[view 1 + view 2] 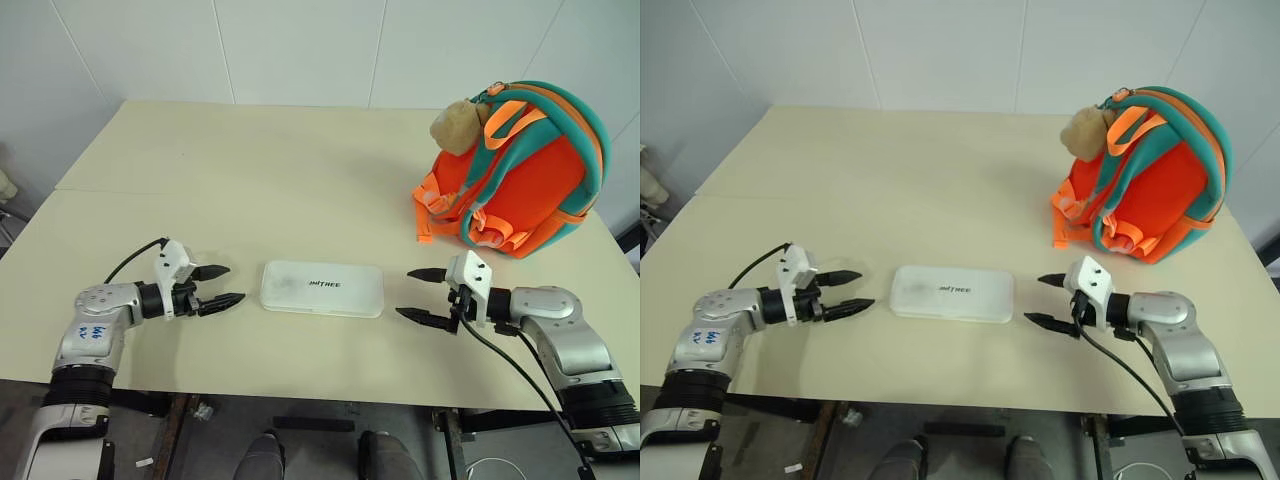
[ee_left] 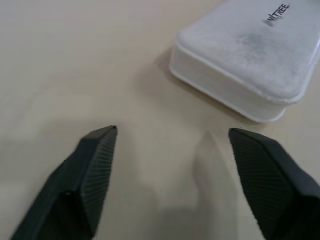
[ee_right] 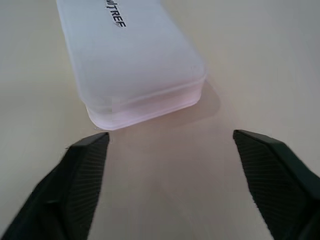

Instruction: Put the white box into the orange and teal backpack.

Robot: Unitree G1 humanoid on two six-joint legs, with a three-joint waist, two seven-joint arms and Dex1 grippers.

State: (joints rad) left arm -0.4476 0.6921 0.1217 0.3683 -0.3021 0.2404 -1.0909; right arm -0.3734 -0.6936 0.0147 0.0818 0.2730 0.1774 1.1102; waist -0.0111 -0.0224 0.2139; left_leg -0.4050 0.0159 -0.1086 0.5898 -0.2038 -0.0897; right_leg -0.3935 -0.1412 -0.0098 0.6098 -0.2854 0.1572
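Note:
The middle of the short end (image 1: 268,287) (image 2: 227,84) of the white box that faces my left gripper should be gripped by it, with fingers above and below.
The white box (image 1: 322,289) lies flat on the cream table (image 1: 250,180) near its front edge, with dark lettering at its centre. My left gripper (image 1: 222,285) stands open just off the box's left end, apart from it. At the box's right end my right gripper (image 1: 422,296) is open too, a short gap away. Both wrist views show the box's near end (image 2: 240,65) (image 3: 135,70) beyond the spread fingers, with nothing between them. The orange and teal backpack (image 1: 520,170) stands upright at the back right, a tan plush toy (image 1: 458,125) hanging at its top.
White wall panels rise behind the table. The table's front edge runs just below both grippers. A black cable (image 1: 500,370) trails from the right wrist, and another one (image 1: 135,255) loops from the left wrist.

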